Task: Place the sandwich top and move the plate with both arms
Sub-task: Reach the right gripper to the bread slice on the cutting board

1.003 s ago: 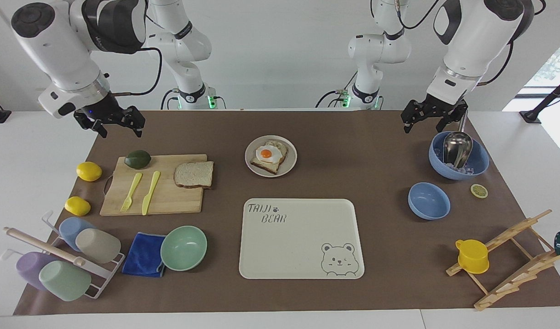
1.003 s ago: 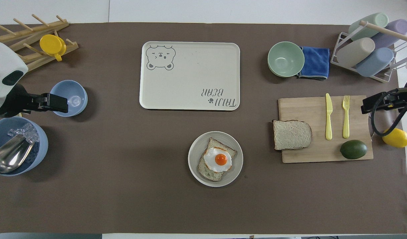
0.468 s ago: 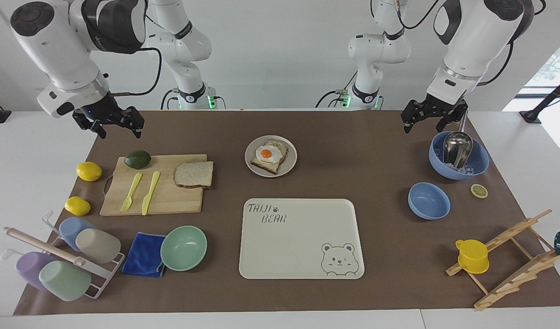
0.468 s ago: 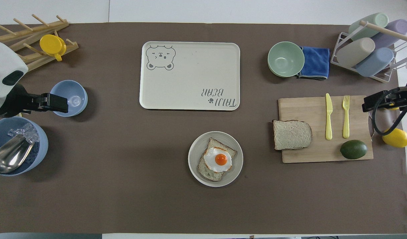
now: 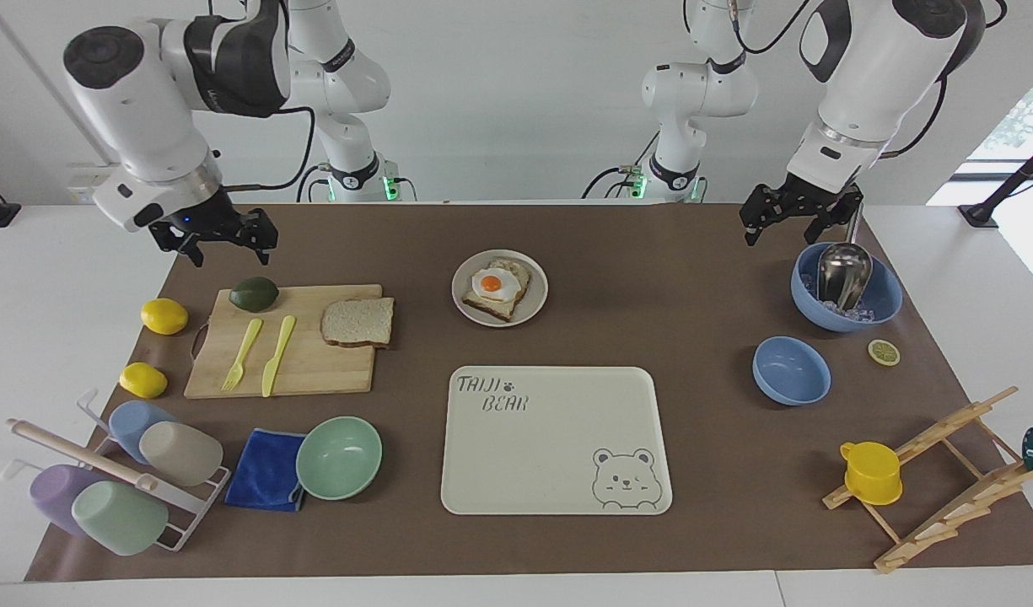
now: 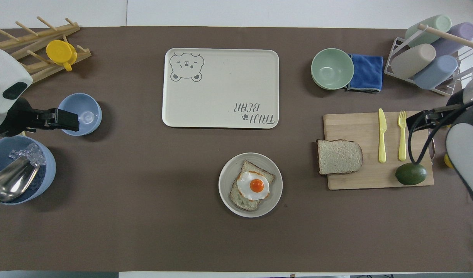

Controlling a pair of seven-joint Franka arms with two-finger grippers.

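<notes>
The sandwich top's plate-side edge (image 6: 320,156) sticks out past the wooden cutting board, and my right gripper should go there next and close on it.
The sandwich top (image 5: 357,321) (image 6: 339,156), a plain bread slice, lies on the end of the wooden cutting board (image 5: 314,371) toward the table's middle. The plate (image 5: 538,300) (image 6: 225,184) sits mid-table, nearer to the robots than the tray, and carries a toast slice with a fried egg (image 5: 492,284). My right gripper (image 5: 229,246) (image 6: 417,121) hangs open and empty over the board's other end, by the avocado. My left gripper (image 5: 786,228) (image 6: 68,119) waits open and empty above the mat beside the blue ice bowl.
On the board lie a yellow fork (image 5: 242,343), a knife (image 5: 277,344) and an avocado (image 5: 254,292); two lemons (image 5: 164,316) sit beside it. Farther out are the bear tray (image 5: 558,455), green bowl (image 5: 339,458), blue cloth, cup rack, blue bowls (image 5: 791,370) and wooden rack.
My right arm has swung toward the cutting board, bringing its gripper over the board's end near the avocado. The left arm and all objects have stayed still.
</notes>
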